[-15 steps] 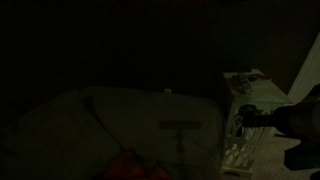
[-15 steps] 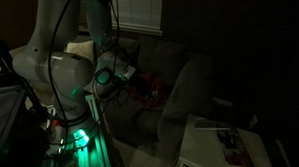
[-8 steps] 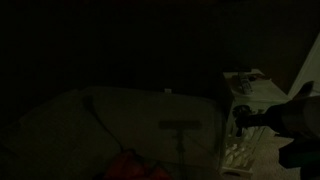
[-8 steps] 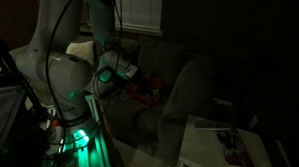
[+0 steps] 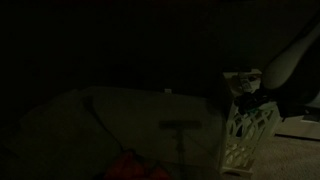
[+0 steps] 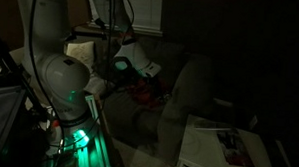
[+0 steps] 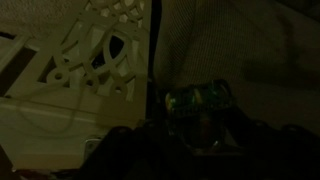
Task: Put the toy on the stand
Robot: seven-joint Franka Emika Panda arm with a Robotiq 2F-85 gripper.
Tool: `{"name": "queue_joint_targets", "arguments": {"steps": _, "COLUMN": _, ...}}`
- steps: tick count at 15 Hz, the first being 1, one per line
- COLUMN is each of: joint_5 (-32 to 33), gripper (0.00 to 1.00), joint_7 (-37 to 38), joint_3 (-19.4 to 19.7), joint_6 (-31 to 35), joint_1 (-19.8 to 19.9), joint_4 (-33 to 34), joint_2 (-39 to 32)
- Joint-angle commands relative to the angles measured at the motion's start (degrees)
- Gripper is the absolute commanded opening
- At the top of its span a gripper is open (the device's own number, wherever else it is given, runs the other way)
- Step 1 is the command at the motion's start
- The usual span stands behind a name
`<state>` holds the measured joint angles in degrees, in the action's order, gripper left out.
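The toy, now held close beside the stand, will be let go by my gripper on the white stand's flat top [image 5: 264, 85], next to the small things lying there.
The scene is very dark. In the wrist view my gripper [image 7: 196, 128] is shut on the toy [image 7: 196, 104], a small rounded thing with greenish markings on top. The stand [image 7: 80, 60], white with leafy cut-out lattice sides, fills the upper left of that view, close beside the toy. In an exterior view the stand [image 5: 246, 138] is at the right, and my gripper [image 5: 247, 101] hangs at its top edge with the arm slanting in from the upper right. In the opposite exterior view my gripper [image 6: 123, 65] is raised by the robot; the stand there is in plain view at the lower right, clear of the arm.
A grey couch [image 5: 120, 120] lies beside the stand, with a red heap on it in both exterior views [image 5: 135, 168] [image 6: 145, 90]. The white flat-topped stand [image 6: 227, 146] bearing a picture stands at the lower right. The robot base [image 6: 78, 139] glows green.
The arm has moved toward the stand, carrying the toy. The wrist has swung up and away from the couch seat.
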<state>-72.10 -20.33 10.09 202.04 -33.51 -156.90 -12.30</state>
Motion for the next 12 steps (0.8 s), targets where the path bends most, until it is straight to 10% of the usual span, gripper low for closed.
{"name": "queue_joint_targets", "arguments": {"steps": 1, "joint_5": -8.92, "gripper": 0.39, "joint_7": -15.48, "joint_3": 9.10, "joint_6": -9.52, "joint_1": 1.35, "joint_4": 3.15, "joint_2": -0.46}}
{"name": "queue_joint_targets", "arguments": {"steps": 4, "joint_5": -7.79, "gripper": 0.39, "joint_7": -14.80, "joint_3": 13.69, "joint_6": -12.12, "joint_1": 0.52, "joint_4": 3.29, "joint_2": 0.61}}
{"name": "queue_joint_targets", "arguments": {"steps": 5, "joint_5": -6.62, "gripper": 0.64, "joint_7": -14.26, "joint_3": 12.83, "joint_6": -11.62, "joint_1": 1.89, "joint_4": 2.41, "joint_2": -0.12}}
{"name": "queue_joint_targets", "arguments": {"steps": 7, "joint_5": -6.62, "gripper": 0.64, "joint_7": -14.31, "joint_3": 13.60, "joint_6": -11.70, "joint_1": 1.74, "joint_4": 2.98, "joint_2": 0.00}}
{"name": "queue_joint_targets", "arguments": {"steps": 8, "joint_5": -6.62, "gripper": 0.39, "joint_7": -14.28, "joint_3": 13.57, "joint_6": -11.70, "joint_1": 1.40, "joint_4": 3.06, "joint_2": -0.01}}
{"name": "queue_joint_targets", "arguments": {"steps": 12, "joint_5": -7.43, "gripper": 0.39, "joint_7": -13.20, "joint_3": 16.52, "joint_6": -13.45, "joint_1": 3.42, "joint_4": 0.98, "joint_2": 9.95}}
